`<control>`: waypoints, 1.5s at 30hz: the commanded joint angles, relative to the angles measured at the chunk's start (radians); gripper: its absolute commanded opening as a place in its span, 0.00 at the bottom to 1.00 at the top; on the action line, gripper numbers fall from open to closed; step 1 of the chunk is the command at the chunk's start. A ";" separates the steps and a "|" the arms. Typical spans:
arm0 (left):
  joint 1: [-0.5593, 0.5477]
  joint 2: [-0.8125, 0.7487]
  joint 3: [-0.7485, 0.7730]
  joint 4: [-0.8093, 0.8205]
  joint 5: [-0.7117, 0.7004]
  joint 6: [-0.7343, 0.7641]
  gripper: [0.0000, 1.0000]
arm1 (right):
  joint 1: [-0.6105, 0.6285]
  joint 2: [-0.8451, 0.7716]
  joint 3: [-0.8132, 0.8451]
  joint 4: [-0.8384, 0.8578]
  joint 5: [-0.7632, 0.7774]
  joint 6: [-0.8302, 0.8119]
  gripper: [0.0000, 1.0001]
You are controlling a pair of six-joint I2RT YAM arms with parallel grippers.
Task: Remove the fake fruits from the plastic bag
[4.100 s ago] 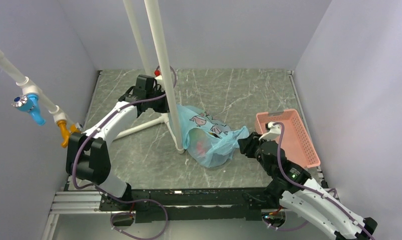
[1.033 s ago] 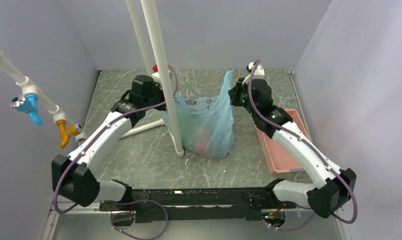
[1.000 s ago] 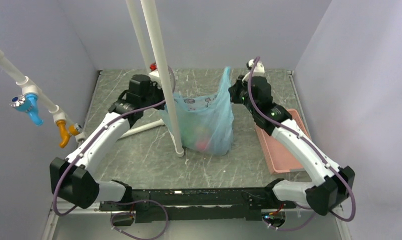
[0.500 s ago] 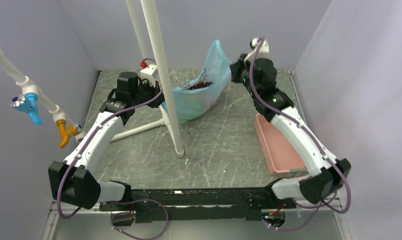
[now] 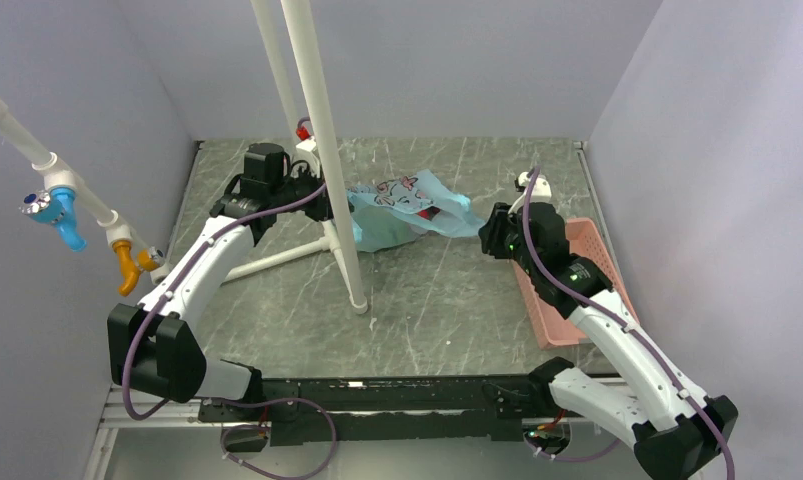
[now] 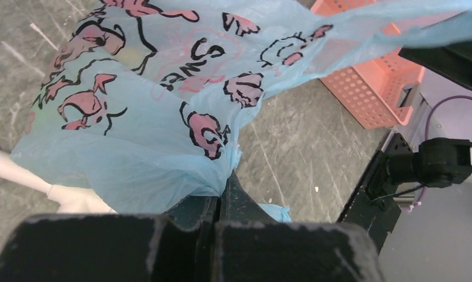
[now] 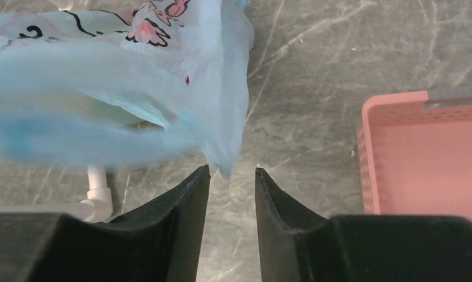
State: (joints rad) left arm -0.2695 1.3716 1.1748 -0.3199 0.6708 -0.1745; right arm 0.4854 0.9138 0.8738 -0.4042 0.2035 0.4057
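Note:
My left gripper's fingers have the plastic bag's film bunched up at them, so my left gripper will open and grab the printed side's edge (image 6: 183, 183) to spread the bag's opening.
The light blue plastic bag (image 5: 402, 208) with pink print lies on the worktop behind the white pole. My left gripper (image 5: 329, 205) is shut on the bag's left end; in the left wrist view (image 6: 224, 183) the film bunches at its closed fingertips. My right gripper (image 5: 487, 232) is open at the bag's right tip. In the right wrist view (image 7: 232, 170) that tip (image 7: 224, 158) hangs loose just ahead of the parted jaws. The fake fruits are mostly hidden inside; a small red and dark patch (image 5: 431, 213) shows at the bag's mouth.
A pink slotted tray (image 5: 577, 290) lies at the right, next to my right arm; it also shows in the right wrist view (image 7: 421, 153). A white pole (image 5: 327, 150) on a pipe foot (image 5: 277, 255) stands just in front of the bag. A pipe with blue and orange valves (image 5: 62, 215) sticks out at the left.
The bag was held up in the air between both grippers; now it lies on the worktop, its left end still in my left gripper. My right gripper has opened, let go of the bag and moved to the right.

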 commanded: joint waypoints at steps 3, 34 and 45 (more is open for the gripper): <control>-0.024 -0.039 0.036 0.030 0.087 0.034 0.01 | 0.006 -0.056 0.206 -0.218 -0.053 -0.061 0.67; -0.163 -0.139 0.129 -0.268 -0.258 0.289 0.00 | 0.141 0.527 0.216 0.400 0.051 -0.115 0.36; -0.171 -0.041 0.139 -0.260 -0.282 0.222 0.00 | 0.231 0.616 0.163 0.475 0.006 -0.173 0.47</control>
State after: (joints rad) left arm -0.4263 1.2850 1.2934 -0.6029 0.3950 0.0662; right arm 0.6563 1.5639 1.0939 -0.0135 0.2180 0.2821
